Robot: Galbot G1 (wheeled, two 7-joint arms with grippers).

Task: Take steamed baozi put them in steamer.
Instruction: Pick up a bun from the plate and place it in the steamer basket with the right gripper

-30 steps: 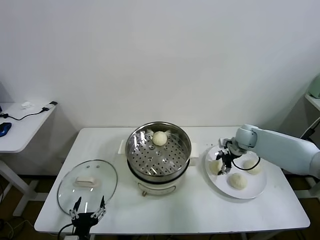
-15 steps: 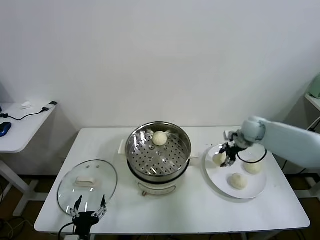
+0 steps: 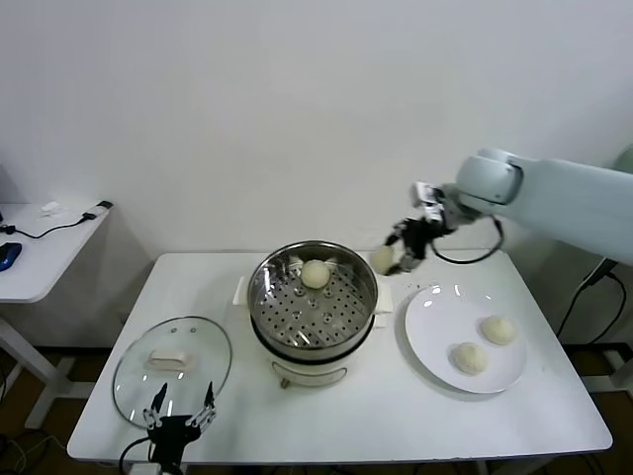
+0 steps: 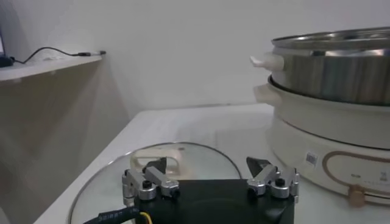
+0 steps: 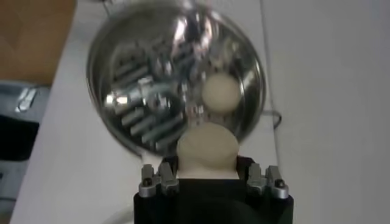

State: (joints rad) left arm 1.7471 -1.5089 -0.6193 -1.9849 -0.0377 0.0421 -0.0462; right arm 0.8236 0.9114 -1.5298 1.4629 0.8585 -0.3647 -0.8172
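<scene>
The baozi in my right gripper, now held just beyond the steamer's rim, will be put down on the steamer tray (image 3: 280, 301) (image 5: 194, 47) between the tray baozi and the rim facing the glass lid.
The steel steamer (image 3: 314, 302) stands mid-table with one baozi (image 3: 316, 274) on its perforated tray at the back. My right gripper (image 3: 396, 255) is shut on a second baozi (image 3: 384, 259), held in the air just beyond the steamer's right rim. In the right wrist view that baozi (image 5: 206, 150) sits between the fingers above the steamer (image 5: 140, 91), with the tray baozi (image 5: 219, 93) beyond. Two more baozi (image 3: 497, 330) (image 3: 469, 358) lie on the white plate (image 3: 435, 317). My left gripper (image 3: 178, 419) is open at the table's front left edge, idle.
A round glass lid (image 3: 173, 366) with a white handle lies at the front left, just ahead of the left gripper (image 4: 210, 176). The steamer's white base (image 4: 341, 143) is to its right. A side desk (image 3: 45, 247) with cables stands further left.
My right gripper has closed on a baozi on the plate, lifted it and carried it up and left to the steamer's right rim. The plate now holds two baozi.
</scene>
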